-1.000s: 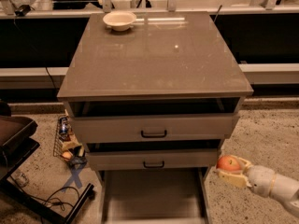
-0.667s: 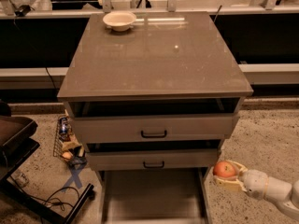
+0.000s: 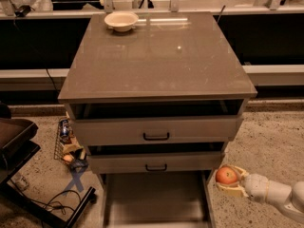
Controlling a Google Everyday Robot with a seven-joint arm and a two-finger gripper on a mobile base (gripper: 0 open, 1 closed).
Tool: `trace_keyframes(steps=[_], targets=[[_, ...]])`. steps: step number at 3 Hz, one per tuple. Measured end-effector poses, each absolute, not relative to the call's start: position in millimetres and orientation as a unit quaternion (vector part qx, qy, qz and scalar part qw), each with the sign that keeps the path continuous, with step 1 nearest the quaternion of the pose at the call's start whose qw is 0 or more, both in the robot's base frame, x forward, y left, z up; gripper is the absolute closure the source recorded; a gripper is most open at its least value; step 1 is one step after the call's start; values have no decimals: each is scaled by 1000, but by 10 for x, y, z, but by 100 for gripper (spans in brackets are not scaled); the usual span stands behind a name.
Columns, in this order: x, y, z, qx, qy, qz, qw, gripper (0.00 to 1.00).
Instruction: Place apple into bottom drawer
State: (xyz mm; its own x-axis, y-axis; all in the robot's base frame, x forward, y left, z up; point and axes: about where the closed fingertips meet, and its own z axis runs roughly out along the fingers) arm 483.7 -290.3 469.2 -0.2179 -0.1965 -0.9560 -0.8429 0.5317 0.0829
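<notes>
The apple will be released mid-width on the bottom drawer's bare inside (image 3: pixel 156 206), in line with the black handles.
The red-orange apple (image 3: pixel 226 175) sits between the fingers of my gripper (image 3: pixel 230 179), low on the right, just outside the right wall of the bottom drawer (image 3: pixel 154 197). The gripper is shut on the apple and its white arm reaches in from the lower right corner. The bottom drawer is pulled out under the cabinet, a shallow grey tray with a bare floor. The apple is level with the front of the middle drawer and to the right of the tray's right wall.
Two upper drawers (image 3: pixel 156 130) with black handles are shut above the tray. A cream bowl (image 3: pixel 121 20) stands at the back left of the cabinet top. A dark chair base (image 3: pixel 19 151), cables and a small rack of items (image 3: pixel 69 146) lie on the floor at left.
The gripper with the apple has moved a little down and to the left, toward the open bottom drawer.
</notes>
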Motion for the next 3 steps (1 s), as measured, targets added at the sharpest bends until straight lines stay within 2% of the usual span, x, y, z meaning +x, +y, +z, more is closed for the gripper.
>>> trace_keyframes(steps=[1,3], targets=[[4823,-2711,4337,-364,710,329,505,100],[4773,-2026,2952,-401,688,346,496,100]])
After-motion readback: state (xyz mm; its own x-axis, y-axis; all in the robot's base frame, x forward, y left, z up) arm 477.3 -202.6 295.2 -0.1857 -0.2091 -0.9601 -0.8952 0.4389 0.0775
